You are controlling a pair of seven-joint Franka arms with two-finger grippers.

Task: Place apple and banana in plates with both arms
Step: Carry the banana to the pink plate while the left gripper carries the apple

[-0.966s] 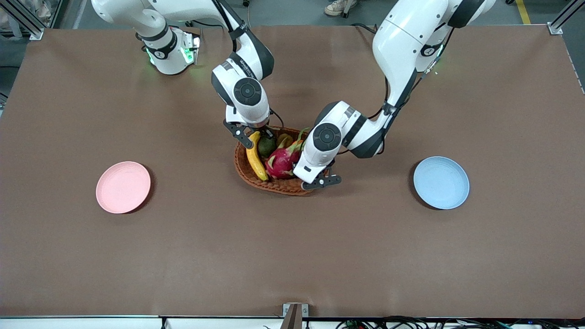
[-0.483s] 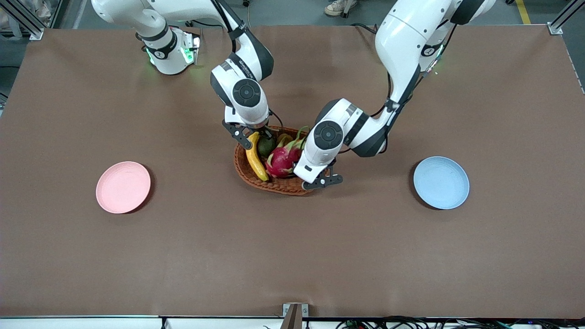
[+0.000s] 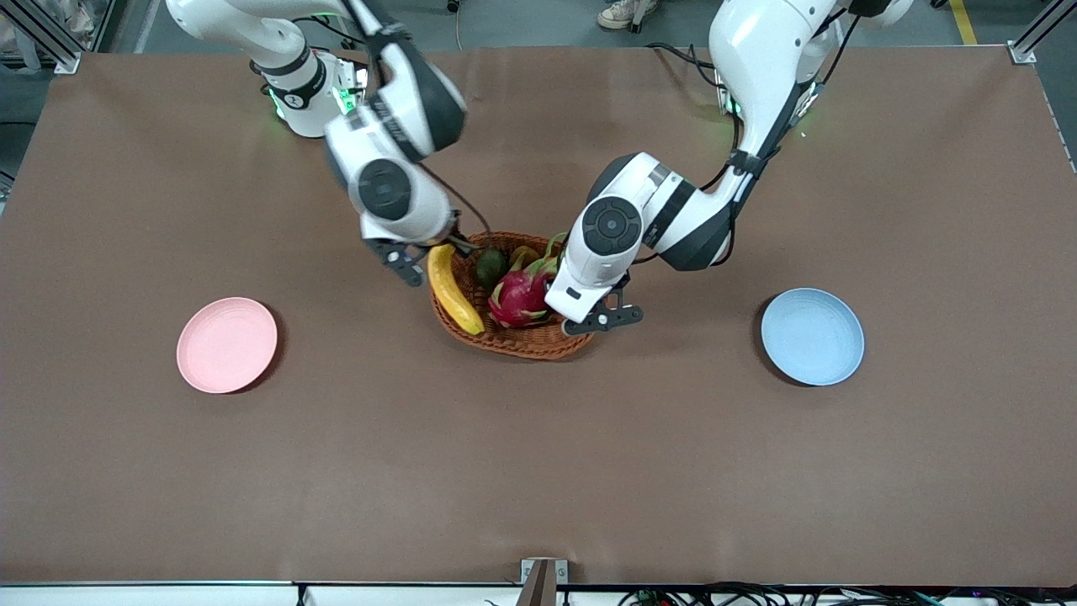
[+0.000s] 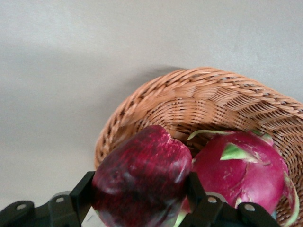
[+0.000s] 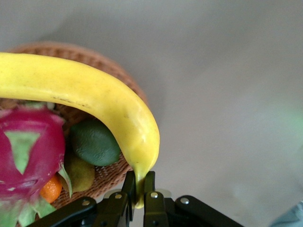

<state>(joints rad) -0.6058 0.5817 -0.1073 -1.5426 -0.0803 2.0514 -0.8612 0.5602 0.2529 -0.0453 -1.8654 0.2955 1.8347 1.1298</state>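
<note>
My right gripper has the yellow banana. It will let go of the banana across the middle of the pink plate (image 3: 230,328).
My right gripper (image 3: 423,255) is shut on the stem end of the yellow banana (image 3: 450,290) and holds it over the rim of the wicker basket (image 3: 513,338). In the right wrist view the banana (image 5: 94,94) curves away from the closed gripper (image 5: 140,189). My left gripper (image 3: 602,318) is over the basket's other rim; the wrist hides the apple in the front view. In the left wrist view the gripper (image 4: 142,196) is shut on the dark red apple (image 4: 142,172). The pink plate (image 3: 226,344) and the blue plate (image 3: 812,336) lie bare toward either end of the table.
The basket (image 4: 189,99) holds a pink dragon fruit (image 3: 520,295) and a dark green avocado (image 3: 490,268). The right wrist view also shows the avocado (image 5: 94,142), the dragon fruit (image 5: 28,151) and a small orange fruit (image 5: 51,188). Brown table lies between basket and plates.
The right arm has swung toward the pink plate's side, lifting the banana partly out of the basket. The left gripper has shifted slightly toward the blue plate's side.
</note>
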